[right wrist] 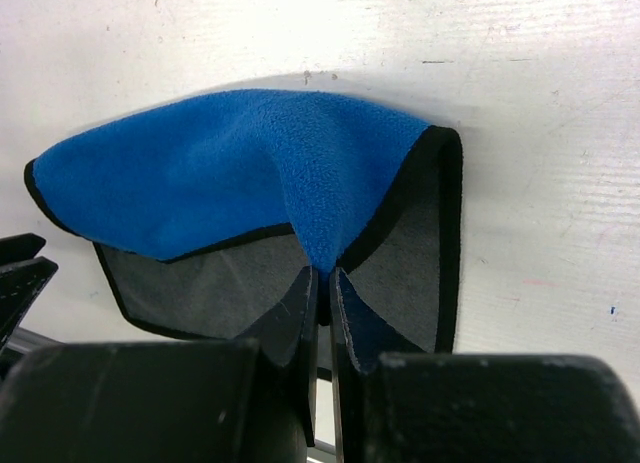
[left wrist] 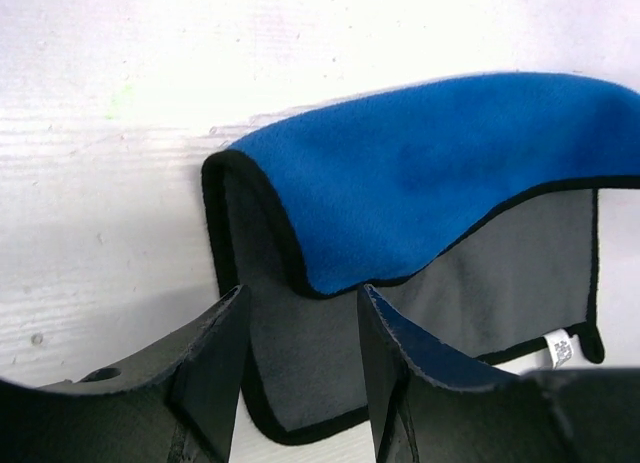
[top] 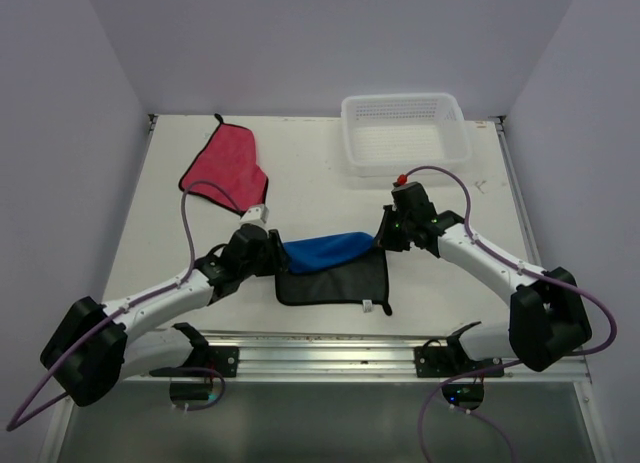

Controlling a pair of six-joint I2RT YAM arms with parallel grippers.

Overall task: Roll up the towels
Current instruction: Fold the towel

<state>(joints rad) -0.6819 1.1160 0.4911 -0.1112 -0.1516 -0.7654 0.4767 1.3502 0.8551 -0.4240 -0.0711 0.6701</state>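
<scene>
I need to release the blue towel's corner from my right gripper on the grey layer's near corner (top: 383,304) beside the small white label.
The blue towel (top: 325,250) lies in the middle of the table, its blue top edge folded forward over its grey underside (top: 335,281). My right gripper (top: 384,239) is shut on the towel's folded right corner (right wrist: 330,233), the blue cloth pinched between the fingertips (right wrist: 322,273). My left gripper (left wrist: 300,295) stands open at the towel's left end. Its fingers are apart over the grey layer (left wrist: 300,353), just short of the blue fold (left wrist: 440,163), and hold nothing. The pink-red towel (top: 228,168) lies flat at the back left, away from both grippers.
A white mesh basket (top: 403,99) stands at the back right of the table. A small white label (top: 367,305) sticks out at the blue towel's near edge. The metal rail (top: 320,345) with both arm bases runs along the near edge.
</scene>
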